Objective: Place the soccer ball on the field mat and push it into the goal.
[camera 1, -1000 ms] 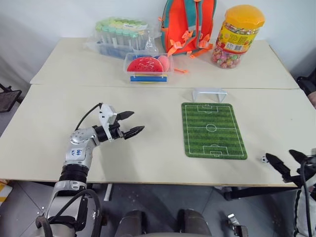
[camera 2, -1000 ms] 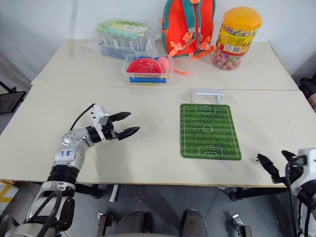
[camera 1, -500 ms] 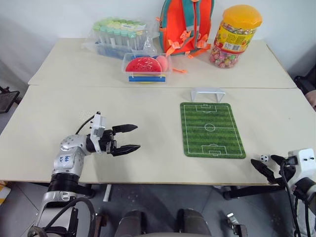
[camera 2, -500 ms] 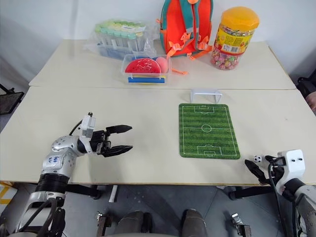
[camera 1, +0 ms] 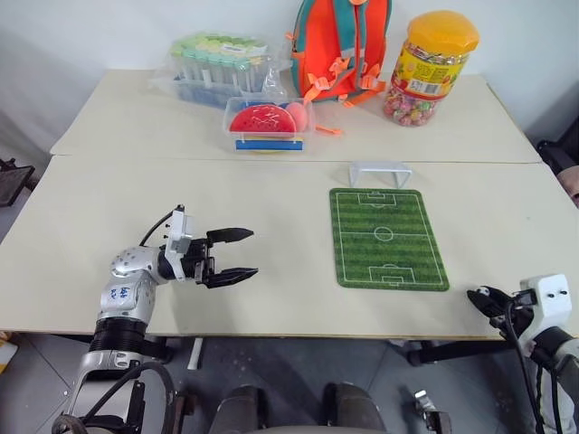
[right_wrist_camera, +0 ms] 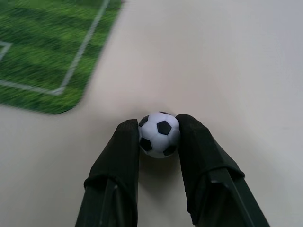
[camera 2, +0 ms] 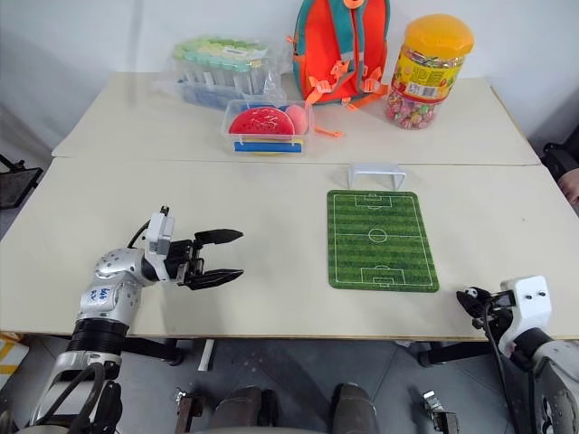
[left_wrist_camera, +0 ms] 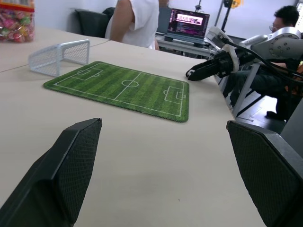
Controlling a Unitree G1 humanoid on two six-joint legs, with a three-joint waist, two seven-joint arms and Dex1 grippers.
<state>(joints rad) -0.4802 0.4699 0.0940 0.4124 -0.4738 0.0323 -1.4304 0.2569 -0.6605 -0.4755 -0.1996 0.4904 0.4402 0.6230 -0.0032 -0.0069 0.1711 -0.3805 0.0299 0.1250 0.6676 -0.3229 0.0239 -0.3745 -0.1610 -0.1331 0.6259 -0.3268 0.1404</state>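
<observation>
The robot's right gripper will set the soccer ball down on the near penalty box of the field mat (camera 1: 392, 266), across from the goal.
The soccer ball (right_wrist_camera: 159, 134), white with black patches, sits pinched between the two black fingers of my right gripper (right_wrist_camera: 158, 125), just above the table. That gripper (camera 1: 479, 297) is at the table's near right edge, a short way right of the near right corner of the field mat (camera 1: 387, 237). The green mat lies flat with the white goal (camera 1: 381, 172) standing at its far end. My left gripper (camera 1: 251, 252) hovers open over the bare table left of the mat, pointing toward it with nothing between its fingers.
Along the back stand an orange and teal backpack (camera 1: 342, 45), a candy jar (camera 1: 432, 68), a clear box with a red item (camera 1: 267, 125) and a box of tubes (camera 1: 222, 63). In the left wrist view, people sit beyond the table's right side.
My right gripper has closed its fingers on the ball, which lay on the table beside its open fingers a moment ago. The left arm drew back slightly toward me early on.
</observation>
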